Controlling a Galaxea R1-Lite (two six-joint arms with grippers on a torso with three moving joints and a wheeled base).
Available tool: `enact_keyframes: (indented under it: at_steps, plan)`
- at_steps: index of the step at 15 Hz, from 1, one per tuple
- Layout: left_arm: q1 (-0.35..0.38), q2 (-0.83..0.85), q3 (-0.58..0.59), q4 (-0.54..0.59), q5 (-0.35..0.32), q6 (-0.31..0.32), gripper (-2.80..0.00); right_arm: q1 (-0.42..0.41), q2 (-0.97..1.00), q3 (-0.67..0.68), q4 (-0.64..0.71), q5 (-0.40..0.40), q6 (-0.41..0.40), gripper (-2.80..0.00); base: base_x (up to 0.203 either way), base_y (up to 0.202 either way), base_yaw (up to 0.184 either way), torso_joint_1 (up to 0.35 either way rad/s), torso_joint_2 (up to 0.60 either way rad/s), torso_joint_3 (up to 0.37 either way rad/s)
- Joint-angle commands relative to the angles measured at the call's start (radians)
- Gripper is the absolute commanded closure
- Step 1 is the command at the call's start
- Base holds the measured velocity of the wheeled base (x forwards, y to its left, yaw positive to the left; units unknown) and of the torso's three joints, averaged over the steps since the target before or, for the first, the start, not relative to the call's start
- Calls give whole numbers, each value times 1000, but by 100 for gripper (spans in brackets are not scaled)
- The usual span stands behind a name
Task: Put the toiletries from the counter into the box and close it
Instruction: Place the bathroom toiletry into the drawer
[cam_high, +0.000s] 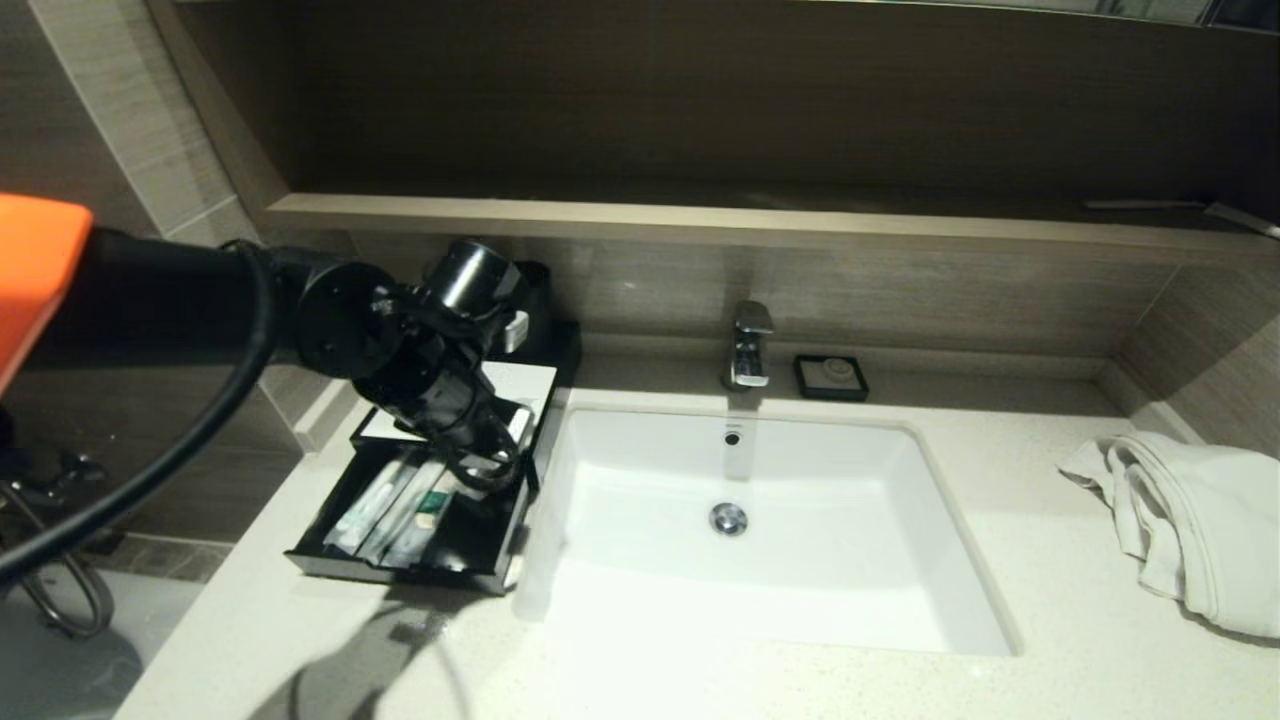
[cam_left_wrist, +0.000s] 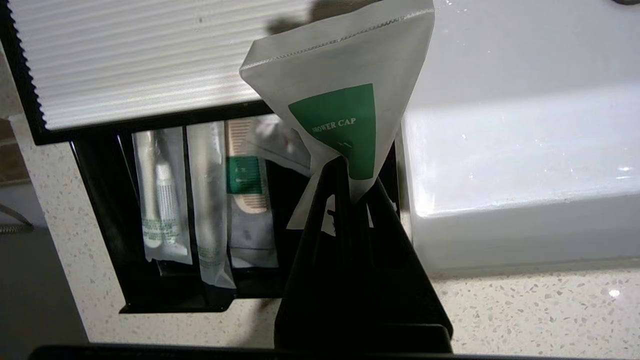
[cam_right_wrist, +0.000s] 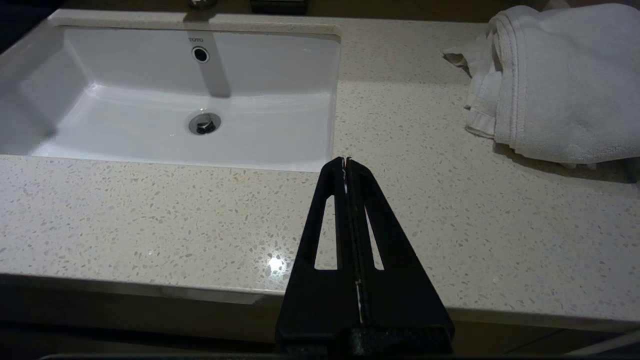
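The shower cap packet, now at the drawer's sink-side end, will be let go by my left gripper in the drawer (cam_high: 482, 499) (cam_left_wrist: 328, 191), between the comb pack and the drawer's side next to the sink.
The black box (cam_high: 525, 378) with a white top panel (cam_left_wrist: 150, 60) stands on the counter (cam_high: 1020, 560) left of the sink, its drawer (cam_high: 400, 572) pulled out. Several wrapped toiletries lie side by side in the drawer: a toothbrush pack (cam_left_wrist: 162, 200), a long thin pack (cam_left_wrist: 210, 210) and a comb pack (cam_left_wrist: 247, 200). My left gripper (cam_left_wrist: 345, 167) hangs over the drawer's sink-side end, shut on the lower corner of a white packet (cam_left_wrist: 345, 75) with a green "SHOWER CAP" label. My right gripper (cam_right_wrist: 346, 161) is shut and empty above the counter's front edge.
A white sink (cam_high: 800, 520) lies right beside the box, with a chrome faucet (cam_high: 750, 345) and a small black soap dish (cam_high: 831, 377) behind it. A crumpled white towel (cam_high: 1190, 520) sits at the far right. A wooden shelf (cam_high: 700, 220) runs along the wall above.
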Motion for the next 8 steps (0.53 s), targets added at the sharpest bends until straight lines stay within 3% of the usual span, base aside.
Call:
enact_keyframes:
  at_steps: [1, 4, 8]
  plan:
    - [21, -34, 57, 0, 1, -6, 0, 0, 0, 0, 0, 0, 0, 0, 0, 0, 0, 0, 0, 0]
    - [31, -70, 145, -12, 0, -9, 0, 0, 0, 0, 0, 0, 0, 0, 0, 0, 0, 0, 0, 0]
    - [68, -64, 180, -13, -4, -12, 0, 0, 0, 0, 0, 0, 0, 0, 0, 0, 0, 0, 0, 0]
